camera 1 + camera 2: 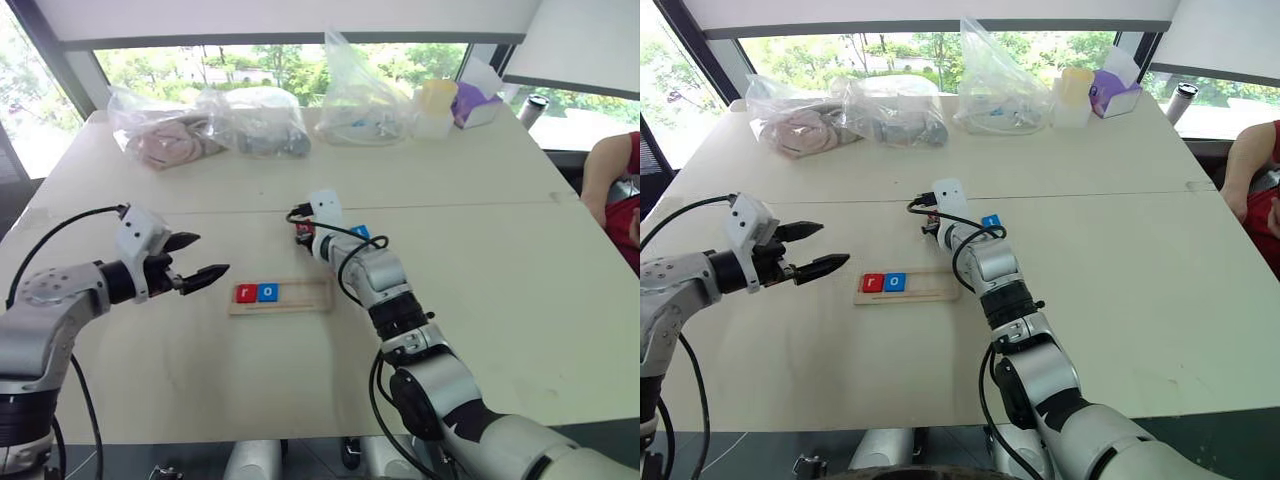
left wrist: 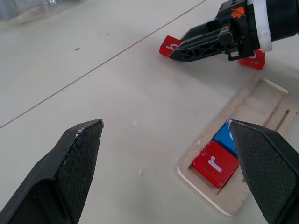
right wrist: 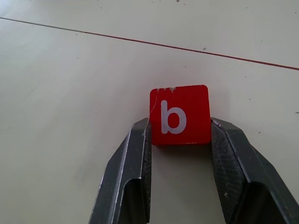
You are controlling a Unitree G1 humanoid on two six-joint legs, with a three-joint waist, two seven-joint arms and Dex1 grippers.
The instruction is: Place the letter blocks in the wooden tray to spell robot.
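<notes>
I need to set the b block down turned and take its top and bottom edges [image 3: 179,87], as my right gripper holds it by the sides of its letter, crosswise to the tray.
The wooden tray [image 1: 305,297] lies at the table's middle, with a red r block [image 1: 245,293] and a blue o block [image 1: 268,292] in its left end. Just behind the tray, my right gripper [image 3: 180,125] is shut on a red b block [image 3: 179,114], which rests on the table; the fingers [image 3: 138,154] press its two sides. A blue block [image 1: 362,232] lies by my right wrist. A further red block [image 2: 254,59] lies behind that gripper in the left wrist view. Left of the tray, my left gripper [image 1: 197,258] hovers open and holds nothing.
Clear plastic bags [image 1: 255,120] with items line the table's far edge, beside a cup [image 1: 436,105] and a purple box [image 1: 475,103]. A person's arm [image 1: 610,170] rests at the right edge. A seam [image 1: 480,205] crosses the tabletop.
</notes>
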